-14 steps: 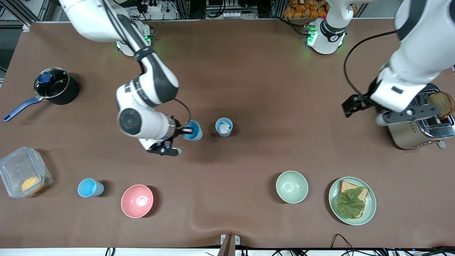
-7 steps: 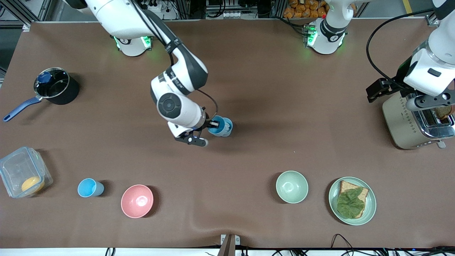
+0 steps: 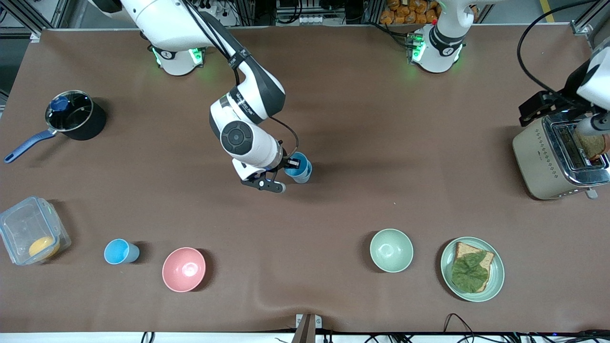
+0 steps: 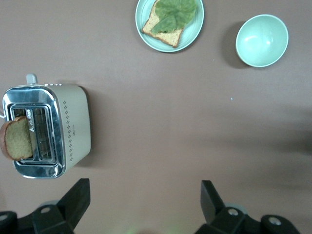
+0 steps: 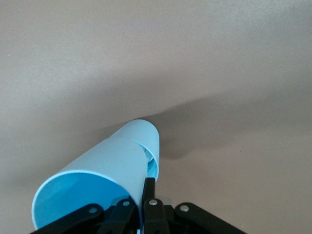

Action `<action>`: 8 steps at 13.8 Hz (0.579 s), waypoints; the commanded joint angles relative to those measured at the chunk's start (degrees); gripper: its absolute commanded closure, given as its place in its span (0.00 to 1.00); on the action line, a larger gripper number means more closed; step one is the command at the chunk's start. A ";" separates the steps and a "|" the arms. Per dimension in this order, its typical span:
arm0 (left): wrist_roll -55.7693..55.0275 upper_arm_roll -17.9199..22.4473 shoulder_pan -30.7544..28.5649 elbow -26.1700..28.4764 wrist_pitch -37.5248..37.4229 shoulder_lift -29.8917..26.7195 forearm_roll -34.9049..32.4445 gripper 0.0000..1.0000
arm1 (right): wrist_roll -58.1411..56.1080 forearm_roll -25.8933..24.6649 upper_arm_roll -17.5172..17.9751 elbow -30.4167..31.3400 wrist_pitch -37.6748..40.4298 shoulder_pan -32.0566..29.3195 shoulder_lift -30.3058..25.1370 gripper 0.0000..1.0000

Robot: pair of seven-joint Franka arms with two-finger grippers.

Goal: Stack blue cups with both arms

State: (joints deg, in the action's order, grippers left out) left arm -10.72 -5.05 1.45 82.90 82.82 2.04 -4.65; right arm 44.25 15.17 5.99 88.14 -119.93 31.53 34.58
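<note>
The robot's right gripper needs to release the bright sky-blue cup inside the other sky-blue cup (image 3: pixel 299 166) (image 5: pixel 141 157) at the middle of the table.
My right gripper (image 3: pixel 291 164) is shut on the rim of the bright sky-blue cup (image 3: pixel 297 168), one finger inside and one outside. It holds the cup tilted, with its lower end in the other sky-blue cup (image 3: pixel 308 174) at the table's middle. In the right wrist view the held cup (image 5: pixel 97 180) fills the space by my right gripper (image 5: pixel 141 195), and the lower cup's rim (image 5: pixel 154 161) shows around its lower end. Another sky-blue cup (image 3: pixel 121 251) stands beside the pink bowl (image 3: pixel 184 269). My left gripper (image 4: pixel 145 186) is open and empty, high over the table beside the toaster (image 4: pixel 46 129).
The toaster (image 3: pixel 557 162) holds a bread slice (image 3: pixel 591 145) at the left arm's end. A pale green bowl (image 3: pixel 391 250) and a plate with bread and lettuce (image 3: pixel 472 269) lie nearer the camera. A black pot (image 3: pixel 76 114) and a clear container (image 3: pixel 31 231) sit at the right arm's end.
My right gripper carried the sky-blue cup toward the left arm's end, onto the lower cup. The left arm swung away toward the toaster at the table's end.
</note>
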 commanded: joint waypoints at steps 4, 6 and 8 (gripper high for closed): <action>2.28 5.49 4.08 2.26 -2.57 -3.53 2.81 0.00 | 0.84 1.18 -0.54 -1.39 0.40 1.51 1.72 1.00; 2.20 5.92 4.34 3.23 -2.92 -4.49 2.72 0.00 | 1.36 1.18 -0.54 -1.30 0.31 1.87 1.81 1.00; 2.28 6.19 4.43 3.32 -3.89 -4.94 2.63 0.00 | 1.63 1.18 -0.54 -1.30 0.31 2.14 2.16 1.00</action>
State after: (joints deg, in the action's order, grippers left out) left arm -10.13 -0.08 5.03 84.49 79.69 -0.77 -2.87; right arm 44.73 15.49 6.02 88.13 -119.93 32.77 35.84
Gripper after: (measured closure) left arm 0.000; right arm 0.965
